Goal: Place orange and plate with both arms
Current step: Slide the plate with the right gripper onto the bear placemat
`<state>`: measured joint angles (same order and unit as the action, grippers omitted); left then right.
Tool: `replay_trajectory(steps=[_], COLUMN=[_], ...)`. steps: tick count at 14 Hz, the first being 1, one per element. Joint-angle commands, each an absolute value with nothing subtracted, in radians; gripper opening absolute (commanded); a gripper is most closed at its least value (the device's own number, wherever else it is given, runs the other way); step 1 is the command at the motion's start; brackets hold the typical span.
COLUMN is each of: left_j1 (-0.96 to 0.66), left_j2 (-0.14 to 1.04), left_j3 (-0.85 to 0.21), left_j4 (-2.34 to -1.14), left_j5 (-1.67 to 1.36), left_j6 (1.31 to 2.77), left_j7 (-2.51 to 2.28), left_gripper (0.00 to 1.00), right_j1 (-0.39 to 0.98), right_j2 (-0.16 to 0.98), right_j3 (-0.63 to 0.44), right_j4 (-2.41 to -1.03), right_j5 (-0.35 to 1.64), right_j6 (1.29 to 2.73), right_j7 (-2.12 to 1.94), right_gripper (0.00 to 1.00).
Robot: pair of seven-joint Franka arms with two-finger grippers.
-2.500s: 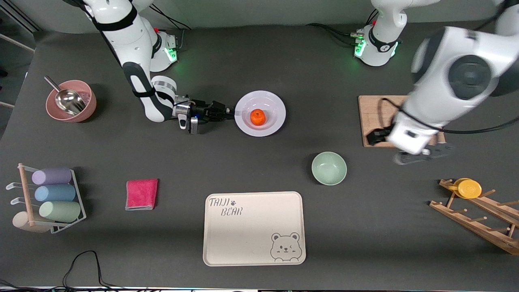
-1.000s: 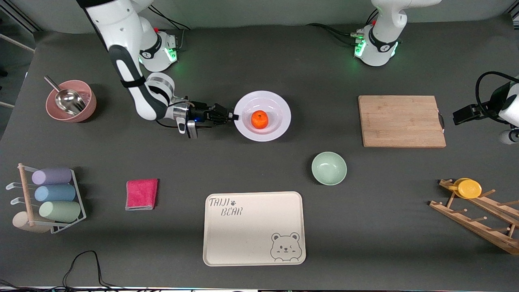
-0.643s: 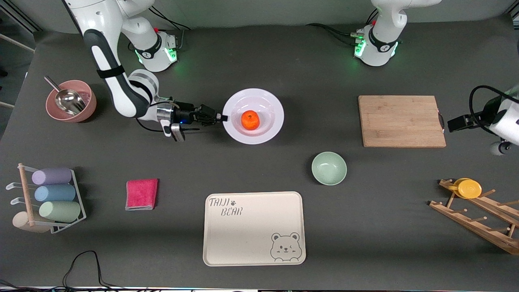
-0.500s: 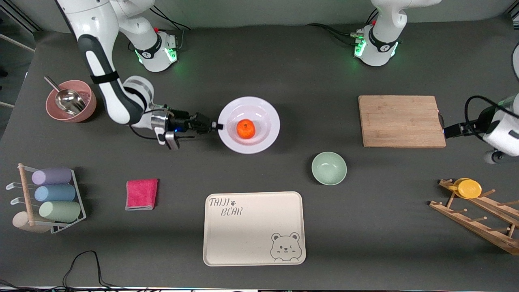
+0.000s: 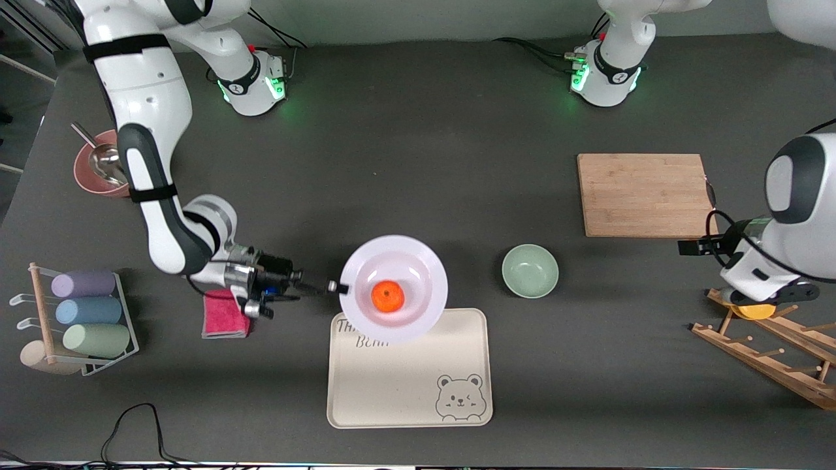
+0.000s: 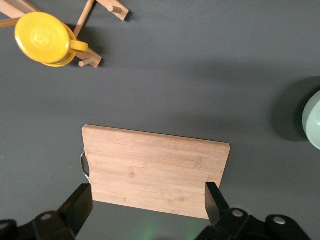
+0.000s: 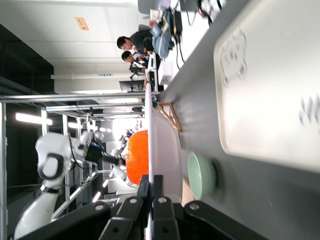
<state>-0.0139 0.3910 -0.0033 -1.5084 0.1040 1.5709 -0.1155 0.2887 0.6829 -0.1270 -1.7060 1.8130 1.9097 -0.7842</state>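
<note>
The robot's right gripper needs to release the white plate on the beige bear tray, over the lettering (image 5: 398, 345) (image 7: 294, 108) next to the bear.
The white plate (image 5: 418, 274) is in the air with the orange (image 5: 387, 296) resting in its shallow centre. It hangs over the lettered edge of the beige bear tray (image 5: 408, 372). My right gripper (image 5: 336, 286) is shut on the plate's rim at the side toward the right arm's end. In the right wrist view the fingers (image 7: 144, 186) pinch the thin rim of the plate (image 7: 167, 145), with the orange (image 7: 137, 157) just past them. My left gripper (image 6: 148, 196) stands open and holds nothing, high over the table with the cutting board (image 6: 155, 175) below it.
A pale green bowl (image 5: 530, 270) sits beside the plate toward the left arm's end. The pink cloth (image 5: 225, 316) lies under my right wrist. The wooden rack (image 5: 771, 352) with a yellow dish (image 6: 44, 37) lies below the left arm (image 5: 800, 196). A pink bowl (image 5: 88, 176) and a cup holder (image 5: 85, 313) stand at the right arm's end.
My right arm has carried the plate and orange from mid-table toward the front camera, to over the tray's edge. The left arm has swung in above the wooden rack.
</note>
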Motion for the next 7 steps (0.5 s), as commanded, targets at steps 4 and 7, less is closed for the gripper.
replay_trajectory(steps=[4,7], left_j1=[-0.026,-0.028], left_j2=[0.394,0.397], left_j3=[0.005,0.006], left_j4=[-1.477,-1.479], left_j5=[0.130,0.130], left_j6=[1.557,1.557], left_j7=[-0.100,-0.101], left_gripper=[1.00,1.00], right_j1=[0.270,0.268], right_j2=[0.983,1.037], right_j3=[-0.150,-0.150], right_j4=[-1.298,-1.272], right_j5=[1.790,1.792], right_j6=[1.893,1.896], right_j7=[-0.667,-0.709], right_gripper=[0.00,0.00])
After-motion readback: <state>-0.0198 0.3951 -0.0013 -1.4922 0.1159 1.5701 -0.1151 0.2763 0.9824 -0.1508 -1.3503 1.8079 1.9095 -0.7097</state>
